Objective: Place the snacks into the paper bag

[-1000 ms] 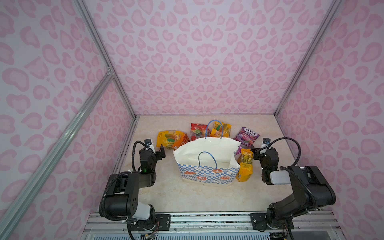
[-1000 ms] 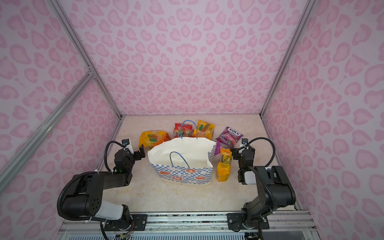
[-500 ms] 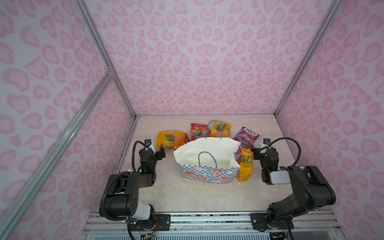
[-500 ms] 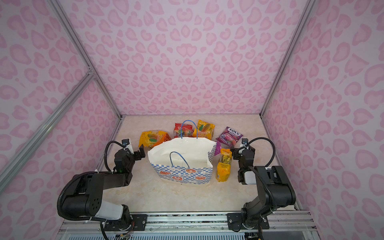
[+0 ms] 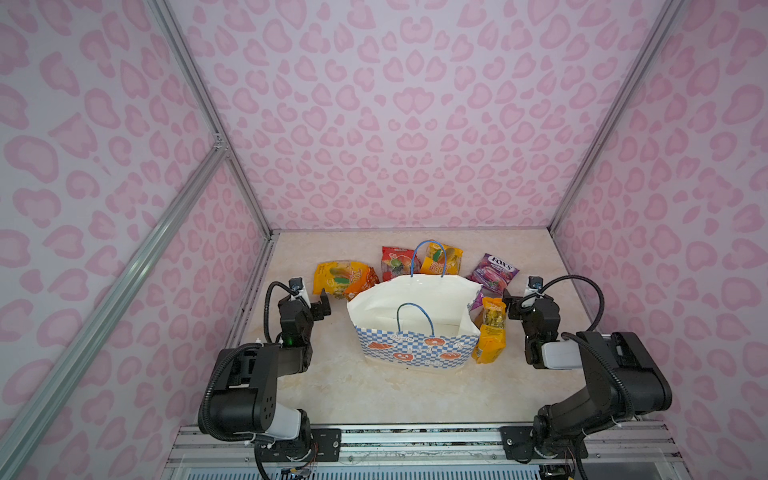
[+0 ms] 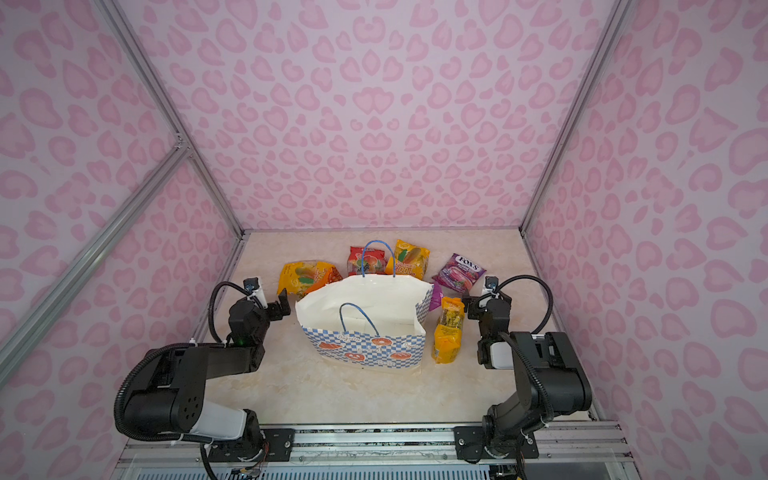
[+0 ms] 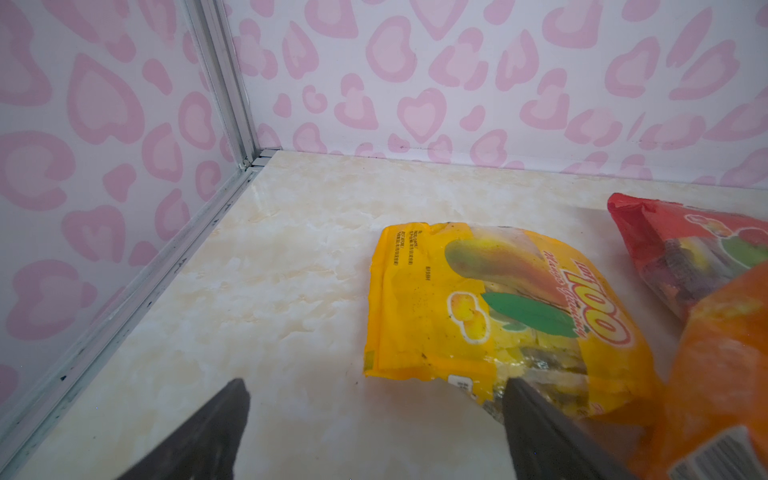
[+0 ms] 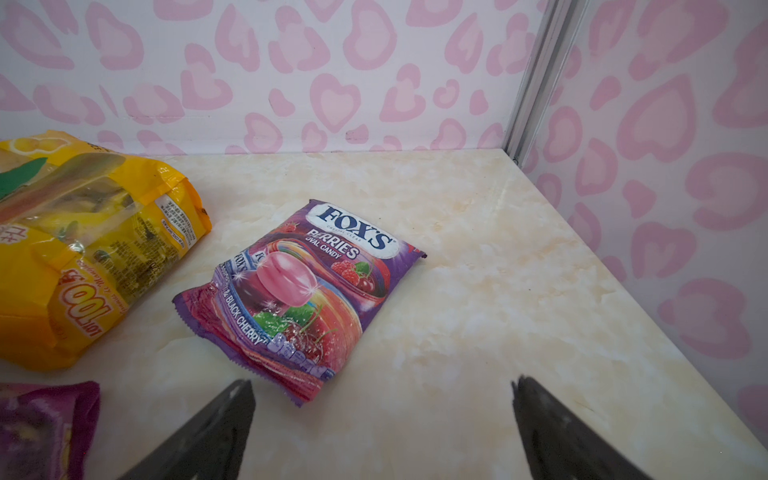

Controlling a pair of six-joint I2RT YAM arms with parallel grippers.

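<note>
Next, my left gripper moves over to the white paper bag and closes on the rim of its short side [image 5: 351,313], the one nearest my left gripper.
The white paper bag [image 5: 415,347] [image 6: 365,345] stands open mid-table in both top views. Snacks lie round it: a yellow mango packet [image 5: 340,277] [image 7: 478,307] at its left rear, a red one [image 5: 394,262] [image 7: 698,253] and a yellow-orange one [image 5: 444,259] [image 8: 83,249] behind it, and the purple FOX'S packet [image 5: 493,270] [image 8: 307,286] at the right rear. An orange packet [image 5: 492,332] sits just off the bag's right side. My left gripper [image 5: 316,303] [image 7: 376,386] is open and empty near the mango packet. My right gripper [image 5: 513,306] [image 8: 382,384] is open and empty just short of the FOX'S packet.
Pink heart-patterned walls [image 5: 415,124] with metal frame posts close in the table on three sides. A small purple packet [image 5: 478,300] [image 8: 41,428] sits between the bag and the orange packet. Bare marble tabletop [image 5: 395,395] lies in front of the bag.
</note>
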